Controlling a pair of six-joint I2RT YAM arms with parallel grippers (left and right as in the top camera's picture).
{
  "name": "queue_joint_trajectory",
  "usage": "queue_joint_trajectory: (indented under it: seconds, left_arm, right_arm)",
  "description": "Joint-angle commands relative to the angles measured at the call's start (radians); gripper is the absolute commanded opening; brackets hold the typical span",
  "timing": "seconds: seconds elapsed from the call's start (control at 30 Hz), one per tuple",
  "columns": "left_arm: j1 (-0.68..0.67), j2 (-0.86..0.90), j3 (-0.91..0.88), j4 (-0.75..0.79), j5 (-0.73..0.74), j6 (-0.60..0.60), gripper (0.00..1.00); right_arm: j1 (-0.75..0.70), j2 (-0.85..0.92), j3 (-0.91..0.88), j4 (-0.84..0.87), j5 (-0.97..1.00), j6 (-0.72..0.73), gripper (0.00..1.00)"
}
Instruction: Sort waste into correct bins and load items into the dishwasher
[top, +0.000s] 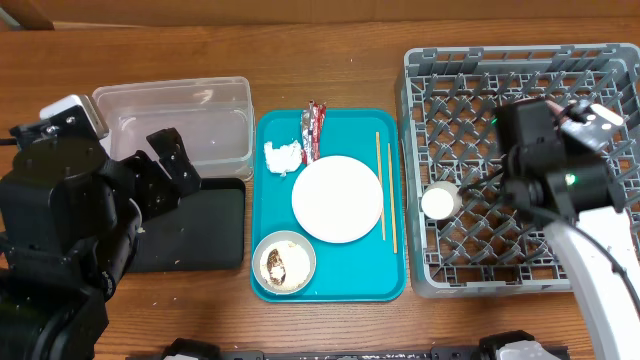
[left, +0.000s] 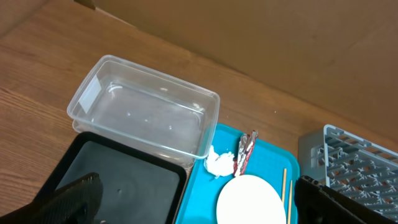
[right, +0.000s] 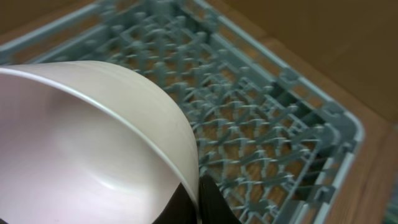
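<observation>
I should open my right gripper to leave the pale-pink bowl resting on the grey rack's wires (top: 487, 154), at a spot diagonally behind the small white cup.
My right gripper (right: 200, 200) is shut on the rim of the pale-pink bowl (right: 81, 143) and holds it tilted above the grey dish rack (right: 261, 124); in the overhead view the bowl shows small and white at the gripper's tip. My left gripper (left: 199, 208) is open and empty above the black tray (top: 205, 235), beside the clear tub (top: 175, 120). On the teal tray (top: 330, 285) lie the white plate (top: 337, 198), the chopsticks (top: 385, 185), the tissue (top: 282, 156), the wrapper (top: 313, 128) and the grey-rimmed bowl (top: 284, 262) with food scraps.
The wooden table (top: 330, 60) shows bare behind the trays. The left arm's black body (top: 60, 230) covers the table's front left. The tub (left: 143, 112) and the black tray (left: 124, 186) touch side by side.
</observation>
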Motion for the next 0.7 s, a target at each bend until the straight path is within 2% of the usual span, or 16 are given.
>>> queue_joint_trajectory:
  seconds: [0.0,0.3,0.67]
  left_arm:
    - [0.007,0.002,0.012,-0.011,-0.020,-0.003,1.00]
    - [0.007,0.018,0.012,-0.027,-0.020,-0.003,1.00]
    - [0.007,0.056,0.012,-0.026,-0.020,-0.003,1.00]
  right_arm:
    - [-0.077,0.085,0.014,0.012,0.072,0.034,0.04]
    - [-0.093,0.282,0.014,0.042,0.231,0.033,0.04]
    - [-0.065,0.425,0.014,0.041,0.193,0.026,0.04]
